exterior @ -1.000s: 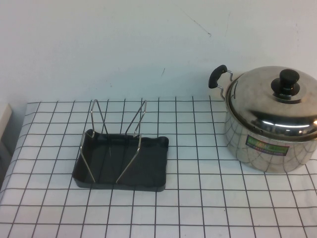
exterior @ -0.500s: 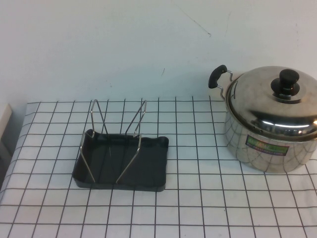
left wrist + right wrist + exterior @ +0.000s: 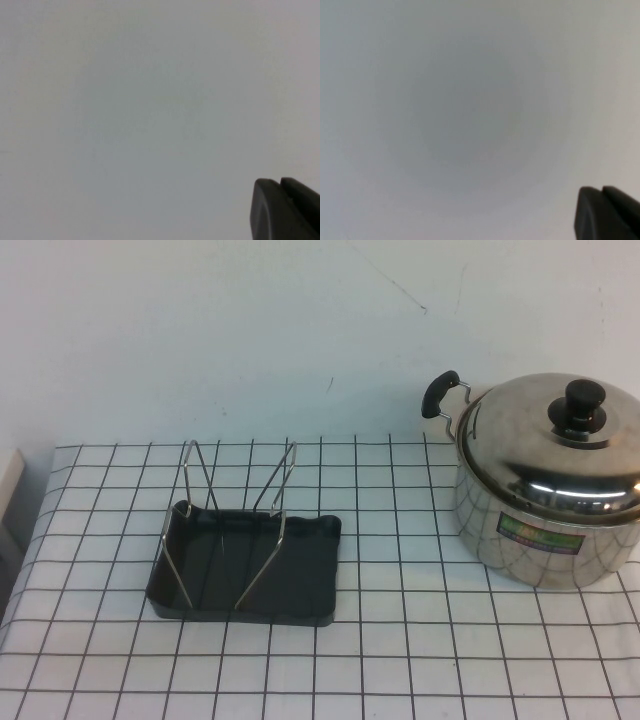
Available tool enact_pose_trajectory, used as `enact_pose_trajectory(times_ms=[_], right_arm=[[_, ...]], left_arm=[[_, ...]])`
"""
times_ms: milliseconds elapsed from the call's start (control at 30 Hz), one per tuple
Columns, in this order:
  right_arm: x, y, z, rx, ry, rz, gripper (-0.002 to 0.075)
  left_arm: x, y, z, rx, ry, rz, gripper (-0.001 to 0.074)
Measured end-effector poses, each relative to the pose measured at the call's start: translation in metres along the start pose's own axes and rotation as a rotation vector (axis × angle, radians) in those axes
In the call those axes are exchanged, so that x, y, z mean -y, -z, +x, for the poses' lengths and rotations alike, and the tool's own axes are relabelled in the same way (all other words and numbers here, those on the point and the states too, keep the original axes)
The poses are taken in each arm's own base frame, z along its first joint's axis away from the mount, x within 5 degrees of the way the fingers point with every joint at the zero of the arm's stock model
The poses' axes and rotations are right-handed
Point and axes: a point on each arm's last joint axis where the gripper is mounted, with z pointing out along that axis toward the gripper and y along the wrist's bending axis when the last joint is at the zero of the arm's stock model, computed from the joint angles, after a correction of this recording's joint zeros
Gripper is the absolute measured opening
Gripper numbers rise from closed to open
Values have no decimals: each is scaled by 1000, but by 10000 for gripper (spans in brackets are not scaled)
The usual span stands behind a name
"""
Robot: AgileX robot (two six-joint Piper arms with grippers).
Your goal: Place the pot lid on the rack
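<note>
My left gripper is going to close on the pot lid's rim (image 3: 472, 472), on the side towards the rack, as my right gripper holds the black knob of the pot lid.
The pot lid (image 3: 530, 435), shiny steel with a black knob (image 3: 584, 405), sits on the steel pot (image 3: 540, 535) at the right of the table. The rack (image 3: 232, 502), silver wire loops on a dark grey tray (image 3: 305, 580), stands left of centre with nothing in its slots. Neither arm shows in the high view. My left gripper (image 3: 279, 183) shows only in the left wrist view, its dark fingertips pressed together against a blank pale surface. My right gripper (image 3: 601, 190) shows the same way in the right wrist view, shut and empty.
The table carries a white cloth with a black grid (image 3: 400, 640). A pale wall (image 3: 250, 330) rises behind it. The pot has a black side handle (image 3: 440, 393) towards the rack. A pale object edge (image 3: 8, 490) shows at the far left.
</note>
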Motion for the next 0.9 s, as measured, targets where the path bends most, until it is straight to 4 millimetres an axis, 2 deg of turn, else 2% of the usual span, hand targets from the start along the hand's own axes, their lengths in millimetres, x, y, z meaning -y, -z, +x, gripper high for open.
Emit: enact_pose_trajectory(times_ms=[100,167,233,433,533,767,900], right_arm=[[6,-9,-12,-151,65,8,-2],[12,-16,-24,-247,69,32,-3],[17,-24,-27,-353,55,51,-3],[22,-59,-22,-541,20,50,-3],[21,-78,-11,-606,3,16,-3],[-4,-121,38,-677,56,-199,-3],[-18,-146,66,-680,46,-288,-3]], left_arm=[[0,-1,0,-55,8,-7,-2],[2,-4,-9,-92,-5,-3,-2],[4,-7,-20,-112,-34,4,-2],[9,-22,-40,-192,-109,17,-3],[10,-35,-42,-241,-137,17,-2],[9,-66,-29,-308,-168,17,-2],[9,-76,-23,-310,-171,23,-2]])
